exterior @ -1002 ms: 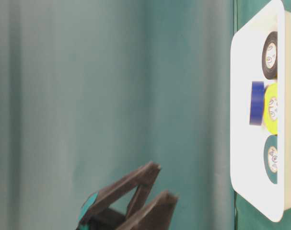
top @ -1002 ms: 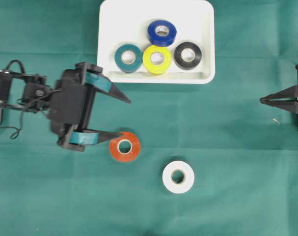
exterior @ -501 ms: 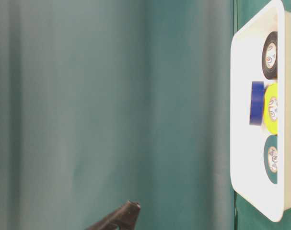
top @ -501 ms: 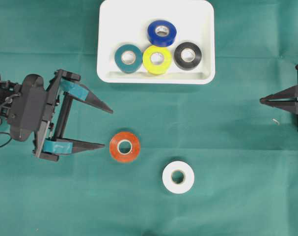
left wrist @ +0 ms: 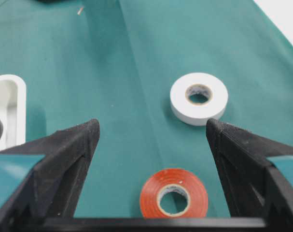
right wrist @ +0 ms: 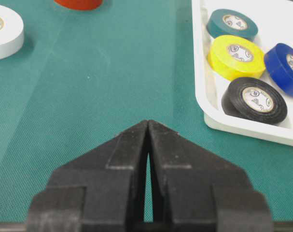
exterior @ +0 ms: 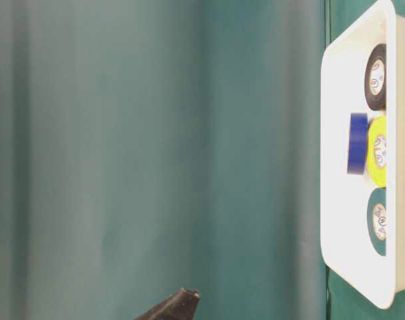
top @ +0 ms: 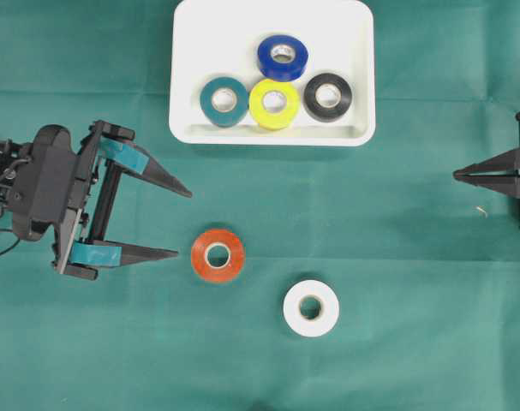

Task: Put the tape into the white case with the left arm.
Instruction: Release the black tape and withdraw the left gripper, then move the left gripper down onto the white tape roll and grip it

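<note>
My left gripper needs to next move past the orange tape roll, and then it should close on the white tape roll's side (top: 301, 326) (left wrist: 216, 102) farthest from the white case.
An orange tape roll (top: 218, 255) lies flat on the green cloth, with a white tape roll (top: 311, 308) to its lower right. My left gripper (top: 182, 223) sits just left of the orange roll, open wide, teal-banded fingers pointing right, nothing between them. In the left wrist view the orange roll (left wrist: 174, 198) lies low between the spread fingers of the gripper (left wrist: 153, 128), untouched; the white roll (left wrist: 199, 98) is beyond. The white case (top: 268, 137) at the top holds several rolls. My right gripper (top: 457, 175) rests shut at the right edge.
Inside the case are teal (top: 224, 101), yellow (top: 274, 103), black (top: 327, 96) and blue (top: 283, 56) rolls; the blue one rests partly on the yellow. Green cloth covers the table. The right wrist view shows the case rim (right wrist: 243, 128) ahead to the right.
The left gripper has drawn back to the left, away from the orange roll its lower finger reached a second ago. It stays open. The right arm has not moved.
</note>
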